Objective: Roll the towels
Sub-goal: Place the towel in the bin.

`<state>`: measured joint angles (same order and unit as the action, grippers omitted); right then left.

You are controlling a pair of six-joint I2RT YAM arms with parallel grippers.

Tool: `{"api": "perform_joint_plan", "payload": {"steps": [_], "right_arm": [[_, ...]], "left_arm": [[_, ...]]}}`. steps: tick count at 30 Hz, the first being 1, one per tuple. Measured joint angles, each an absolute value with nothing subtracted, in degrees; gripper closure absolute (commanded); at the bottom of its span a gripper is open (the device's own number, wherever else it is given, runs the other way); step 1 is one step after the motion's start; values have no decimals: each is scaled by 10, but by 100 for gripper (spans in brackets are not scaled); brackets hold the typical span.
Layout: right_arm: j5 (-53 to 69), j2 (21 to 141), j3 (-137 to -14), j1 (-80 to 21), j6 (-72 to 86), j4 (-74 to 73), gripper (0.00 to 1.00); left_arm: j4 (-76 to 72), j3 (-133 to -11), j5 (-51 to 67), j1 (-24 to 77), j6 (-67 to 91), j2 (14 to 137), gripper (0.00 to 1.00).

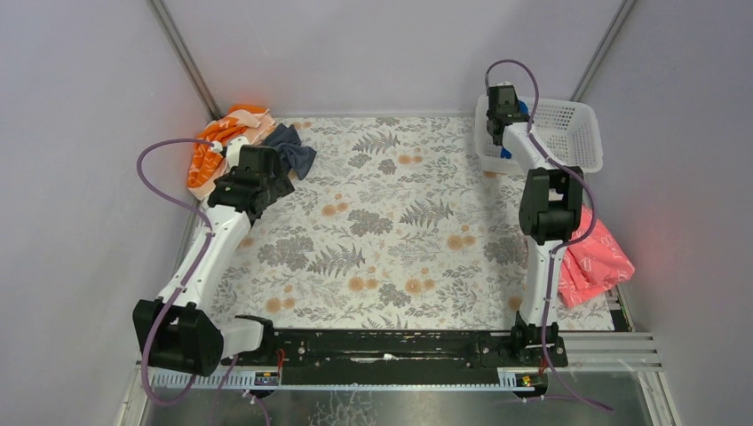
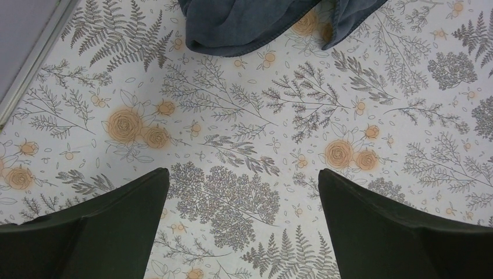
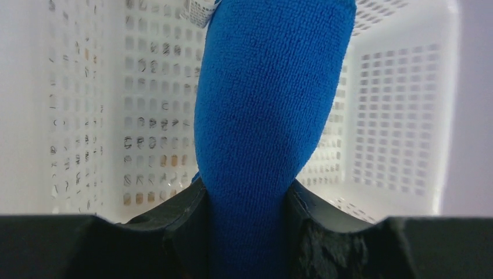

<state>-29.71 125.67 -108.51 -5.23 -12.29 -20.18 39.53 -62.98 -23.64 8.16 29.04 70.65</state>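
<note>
Next, I set the bright blue towel down with my right gripper inside the white mesh basket [image 1: 495,136] [image 3: 154,113], along the basket's end that faces the grey towel.
A rolled bright blue towel [image 3: 267,99] is clamped between my right gripper's [image 3: 250,203] jaws, pointing into the white mesh basket [image 3: 378,128]. From above, the right gripper [image 1: 504,105] hangs over the basket's [image 1: 568,133] left end, a bit of blue towel [image 1: 522,108] showing beside it. The dark slate-grey towel [image 1: 291,151] lies crumpled at the back left of the table, unrolled. My left gripper [image 2: 244,186] stands open over bare floral tablecloth, just short of the grey towel's [image 2: 256,23] edge. Seen from above, the left gripper [image 1: 257,173] is right next to it.
An orange and peach pile of cloths [image 1: 222,146] sits in the back left corner behind the grey towel. A pink cloth [image 1: 593,257] lies at the table's right edge beside the right arm. The floral tablecloth [image 1: 400,231] covers the middle.
</note>
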Motion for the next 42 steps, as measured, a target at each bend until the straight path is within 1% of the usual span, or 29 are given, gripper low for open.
{"api": "perform_joint_plan", "payload": {"steps": [4, 8, 15, 23, 29, 33, 37, 42], "right_arm": [[-259, 1318, -1108, -48, -125, -203, 100], [-208, 1353, -1133, -47, -125, -210, 100], [-133, 1359, -1160, -41, -111, -234, 100], [-74, 1359, -1180, -27, -67, -288, 97], [-40, 1362, -1181, -11, -35, -314, 92], [-16, 1378, -1183, -3, -23, -312, 85], [5, 1386, -1193, 2, -18, -310, 74], [12, 1386, -1193, 5, -18, -310, 54]], "left_arm": [[395, -628, -241, 80, 288, 715, 0], [395, -628, -243, 78, 286, 725, 0], [395, -628, -243, 78, 286, 731, 0], [395, -628, -242, 77, 286, 735, 0], [395, -628, -242, 76, 286, 736, 0], [395, -628, -238, 75, 286, 737, 0], [395, -628, -236, 74, 286, 739, 0], [395, -628, -234, 74, 286, 740, 0]]}}
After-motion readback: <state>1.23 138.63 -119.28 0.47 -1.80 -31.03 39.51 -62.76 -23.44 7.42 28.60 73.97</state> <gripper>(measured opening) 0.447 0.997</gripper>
